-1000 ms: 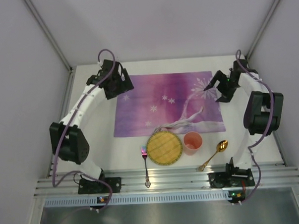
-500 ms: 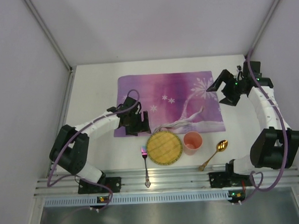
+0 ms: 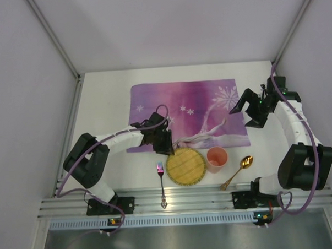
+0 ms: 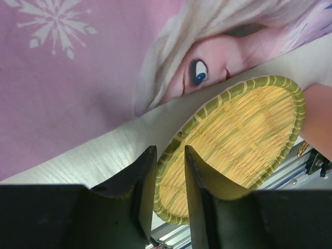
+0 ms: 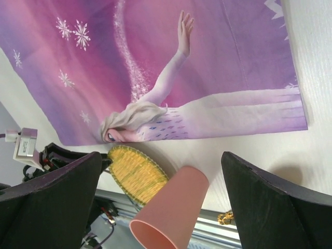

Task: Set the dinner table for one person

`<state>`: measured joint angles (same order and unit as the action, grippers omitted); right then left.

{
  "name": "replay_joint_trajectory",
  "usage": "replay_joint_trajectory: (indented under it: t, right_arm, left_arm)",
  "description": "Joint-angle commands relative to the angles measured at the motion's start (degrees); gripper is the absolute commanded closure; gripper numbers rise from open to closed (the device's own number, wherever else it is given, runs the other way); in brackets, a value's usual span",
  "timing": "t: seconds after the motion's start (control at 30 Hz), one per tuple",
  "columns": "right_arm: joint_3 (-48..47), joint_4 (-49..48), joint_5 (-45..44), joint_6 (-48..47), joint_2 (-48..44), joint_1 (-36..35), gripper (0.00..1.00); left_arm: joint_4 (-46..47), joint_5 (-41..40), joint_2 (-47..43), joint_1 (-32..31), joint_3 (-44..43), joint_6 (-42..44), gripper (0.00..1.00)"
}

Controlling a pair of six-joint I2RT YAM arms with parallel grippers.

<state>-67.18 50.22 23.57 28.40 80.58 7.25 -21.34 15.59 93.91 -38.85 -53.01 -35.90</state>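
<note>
The robot's right gripper should next move to the pink cup and close on the cup's rim (image 3: 227,156) (image 5: 176,245), at the side facing the gold spoon.
A round woven plate (image 3: 187,166) (image 4: 244,129) lies on the white dinner table (image 3: 104,105), just below the purple placemat (image 3: 187,107). My left gripper (image 3: 167,148) (image 4: 170,148) is low at the plate's upper left rim. Its jaws stand narrow, one finger outside the rim and one over the weave; whether they press on it does not show. To the plate's right stands a pink cup (image 3: 216,157) (image 5: 171,207). My right gripper (image 3: 240,117) (image 5: 161,154) hangs wide open and empty over the placemat's right edge.
A fork (image 3: 161,180) with a pink head lies left of the plate, and a gold spoon (image 3: 238,171) lies right of the cup. The ribbed aluminium rail (image 3: 186,201) runs along the near edge. Grey walls close in the table on three sides.
My left arm swept from the placemat's far left corner down to the plate, and its jaws narrowed around the rim. The plate shifted slightly right. My right gripper drifted a little right, still open.
</note>
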Motion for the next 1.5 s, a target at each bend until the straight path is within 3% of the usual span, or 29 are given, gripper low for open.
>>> replay_joint_trajectory:
  t: [0.0,0.2,0.23,0.3,0.37,0.47,0.5,0.57,0.8,1.0,1.23,1.47]
  right_arm:
    - [-0.68,1.29,-1.42,-1.42,-0.95,-0.48,0.00]
    - [0.64,1.29,-1.95,-1.86,-0.42,-0.48,0.00]
    - [0.73,1.37,-1.95,-1.95,-0.42,-0.48,0.00]
    - [0.91,1.46,-2.04,-2.04,-0.42,-0.48,0.00]
    - [1.08,1.55,-2.48,-2.12,-0.59,-0.48,0.00]
    - [1.35,1.64,-2.74,-2.12,-0.42,-0.39,0.00]
    - [1.43,1.64,-2.83,-2.12,-0.25,-0.39,0.00]
    - [1.61,1.64,-2.92,-2.21,-0.16,-0.39,0.00]
    - [1.52,1.64,-3.01,-2.12,0.11,-0.30,0.00]
    - [2.14,0.94,-2.92,-1.68,-0.07,-0.30,0.00]
    - [1.88,1.11,-3.18,-1.86,-0.42,-0.30,0.00]
    - [2.14,1.38,-3.80,-2.12,-0.33,-0.30,0.00]
  left_arm:
    - [1.39,1.72,0.22,-0.35,-0.68,1.35,0.67]
    - [-0.63,7.15,4.96,-0.52,-2.97,5.22,0.63]
    - [-1.33,7.86,5.58,-0.52,-3.58,5.84,0.60]
    - [-1.60,9.71,6.90,-0.61,-3.94,7.76,0.43]
    - [-1.95,10.77,7.34,-0.61,-3.85,8.56,0.40]
    - [-1.07,11.82,7.87,-0.61,-3.50,9.18,0.62]
    - [-0.81,12.44,8.48,-0.61,-3.50,9.53,0.85]
    - [-0.72,13.67,8.92,-0.61,-4.03,9.80,1.00]
    - [-2.12,17.28,5.50,-0.26,-8.84,11.29,1.00]
    - [-7.48,13.16,5.06,5.00,-16.85,14.63,1.00]
    - [-3.54,13.23,8.13,16.85,-24.23,13.84,1.00]
    - [9.98,19.80,18.92,24.70,-31.01,2.10,1.00]
